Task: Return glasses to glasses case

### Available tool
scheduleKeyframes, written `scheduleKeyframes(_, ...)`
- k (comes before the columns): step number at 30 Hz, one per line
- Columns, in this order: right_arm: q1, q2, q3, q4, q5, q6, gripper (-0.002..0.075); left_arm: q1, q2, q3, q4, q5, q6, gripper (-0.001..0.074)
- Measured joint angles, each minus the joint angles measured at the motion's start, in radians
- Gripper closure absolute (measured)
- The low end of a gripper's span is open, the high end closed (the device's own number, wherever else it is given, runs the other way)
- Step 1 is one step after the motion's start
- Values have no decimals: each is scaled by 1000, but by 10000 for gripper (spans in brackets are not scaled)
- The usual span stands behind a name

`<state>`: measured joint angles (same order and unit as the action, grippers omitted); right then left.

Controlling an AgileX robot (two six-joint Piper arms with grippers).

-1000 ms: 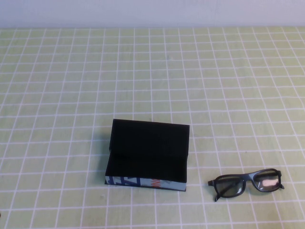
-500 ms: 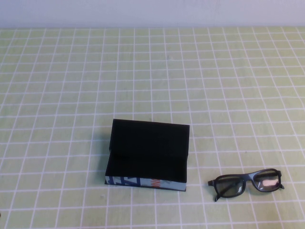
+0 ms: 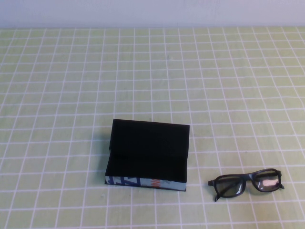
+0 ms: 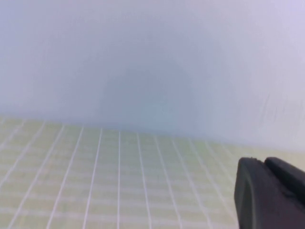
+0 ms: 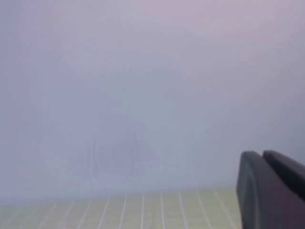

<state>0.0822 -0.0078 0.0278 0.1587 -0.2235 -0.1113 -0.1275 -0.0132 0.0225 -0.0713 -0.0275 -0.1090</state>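
My right gripper should move to the black glasses next and close on the glasses' bridge [image 3: 248, 177], between the lenses.
The glasses case [image 3: 147, 153] lies open at the table's near middle, its lid standing up at the back and its blue, white and orange front edge towards me. The black glasses [image 3: 247, 183] lie on the cloth to the right of the case, apart from it, arms folded. Neither arm shows in the high view. My left gripper [image 4: 264, 163] shows in the left wrist view with its fingers together, empty, facing the pale wall. My right gripper [image 5: 262, 155] shows in the right wrist view the same way, shut and empty.
A green tablecloth with a white grid [image 3: 152, 76] covers the table. A pale wall [image 3: 152, 12] runs along the far edge.
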Motion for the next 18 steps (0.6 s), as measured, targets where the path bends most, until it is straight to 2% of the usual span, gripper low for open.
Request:
scheduleKeyframes(4,0,0,0,2,-144,0,743,0,0,0,-1,-149,-11,738)
scheduleKeyframes(12,0,0,0,5,-236,4,743,0,0,0,-4,-197,-27,738)
scheduleKeyframes(18,0,-2,-2,9,-528,173,743,0,0,2,-5,-439,-256,738)
